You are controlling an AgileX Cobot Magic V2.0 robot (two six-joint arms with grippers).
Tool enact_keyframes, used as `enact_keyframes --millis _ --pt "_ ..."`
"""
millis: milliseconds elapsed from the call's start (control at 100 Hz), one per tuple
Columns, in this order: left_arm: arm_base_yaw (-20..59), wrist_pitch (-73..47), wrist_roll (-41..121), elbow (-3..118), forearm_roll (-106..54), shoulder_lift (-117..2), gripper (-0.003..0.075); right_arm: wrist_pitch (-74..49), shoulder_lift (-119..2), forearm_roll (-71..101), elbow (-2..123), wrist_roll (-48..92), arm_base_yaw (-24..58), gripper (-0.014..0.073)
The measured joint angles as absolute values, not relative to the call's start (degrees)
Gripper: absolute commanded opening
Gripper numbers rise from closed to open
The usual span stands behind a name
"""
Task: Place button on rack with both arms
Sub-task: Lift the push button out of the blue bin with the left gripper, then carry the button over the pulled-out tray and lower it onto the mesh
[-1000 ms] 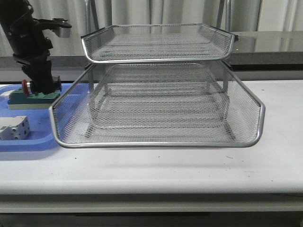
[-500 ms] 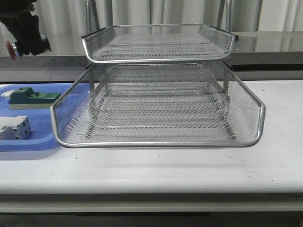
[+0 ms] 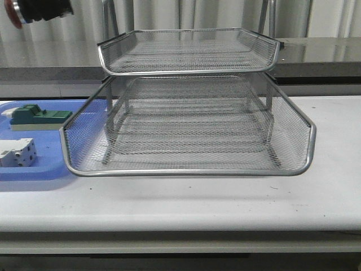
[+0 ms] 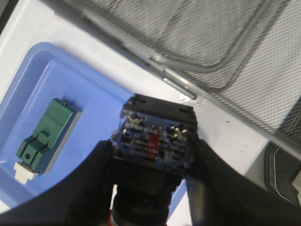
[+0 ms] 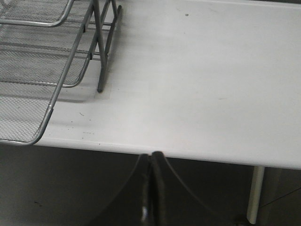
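The robot's left gripper should release the button in the middle of the rack's lower tray [image 3: 182, 123], flat on the silver mesh.
The button [image 4: 155, 136] hangs between the black fingers of my left gripper [image 4: 153, 160], which is shut on its dark body; its blue rear block faces the wrist camera. In the front view only the red head of the button [image 3: 16, 12] and a bit of the left gripper [image 3: 42, 8] show at the top left corner, high above the blue tray. The silver wire-mesh rack [image 3: 189, 121] fills the table's middle, its lower tray pulled forward. My right gripper [image 5: 152, 157] is shut and empty, hanging off the table's front edge, right of the rack [image 5: 42, 61].
A flat blue tray [image 3: 34, 169] lies left of the rack, holding a green-topped block [image 3: 36, 117] and a white terminal block [image 3: 17, 153]. The left wrist view shows the green-topped block [image 4: 44, 136] left of the held button. A grey ledge and curtains stand behind the table.
My left gripper has risen from the blue tray with the button, climbing to the top left corner of the front view. The rack and tray parts have not moved.
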State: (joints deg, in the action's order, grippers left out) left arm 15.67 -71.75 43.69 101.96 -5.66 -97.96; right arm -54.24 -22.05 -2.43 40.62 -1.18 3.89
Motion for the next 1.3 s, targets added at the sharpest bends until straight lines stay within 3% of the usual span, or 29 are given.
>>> enact_keyframes --millis 590,1140,1300 --pt "37.1 -72.0 42.3 98.4 -7.6 -99.9 -0.0013 -54.2 -22.1 -2.4 40.6 -1.2 3.9 -0.0069" --pt "39.6 -62.1 42.3 98.1 -7.6 -110.7 -0.0005 -54.2 -22.1 -2.4 40.6 -1.2 3.9 -0.0069" --pt "39.6 -62.6 42.3 98.1 -7.6 -111.5 0.0099 -54.2 -22.1 -2.4 40.6 -1.2 3.9 -0.0069"
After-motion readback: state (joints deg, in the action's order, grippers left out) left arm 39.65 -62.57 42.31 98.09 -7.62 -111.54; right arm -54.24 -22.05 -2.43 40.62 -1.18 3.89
